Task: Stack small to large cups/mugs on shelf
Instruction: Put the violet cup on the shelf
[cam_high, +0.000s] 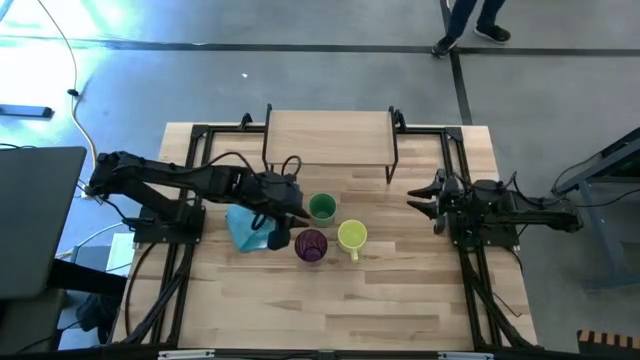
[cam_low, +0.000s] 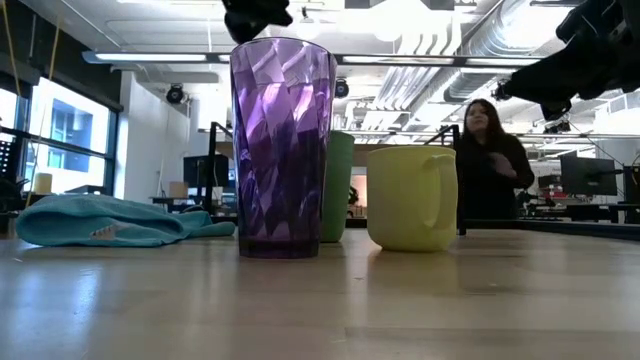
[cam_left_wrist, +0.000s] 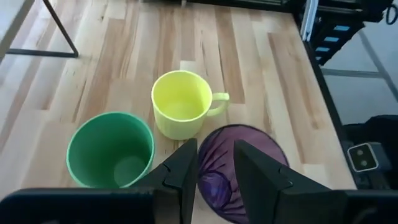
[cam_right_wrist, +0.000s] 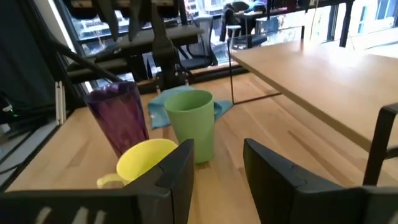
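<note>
The robot's left gripper needs to close on the rim of the purple tumbler (cam_high: 300, 234) (cam_left_wrist: 199, 169), on the side toward the shelf and the light blue cloth.
Three cups stand upright on their bases mid-table. They are the purple tumbler (cam_high: 311, 245) (cam_low: 282, 145), the green cup (cam_high: 321, 208) (cam_left_wrist: 111, 149) and the yellow-green mug (cam_high: 351, 236) (cam_left_wrist: 180, 102). My left gripper (cam_high: 290, 232) (cam_left_wrist: 216, 168) is open and hangs just above the tumbler's rim (cam_left_wrist: 205, 149) on its left side. One finger is outside the rim and one is over the opening. The low view shows its fingers (cam_low: 257, 15) clear of the rim. My right gripper (cam_high: 418, 198) (cam_right_wrist: 217, 168) is open and empty, right of the cups. The shelf (cam_high: 328, 137) stands at the far edge.
A light blue cloth (cam_high: 245, 228) (cam_low: 110, 220) lies bunched on the table left of the tumbler, under my left arm. The shelf's black legs (cam_high: 392, 165) stand just beyond the green cup. A person (cam_low: 490, 160) is in the room behind the table.
</note>
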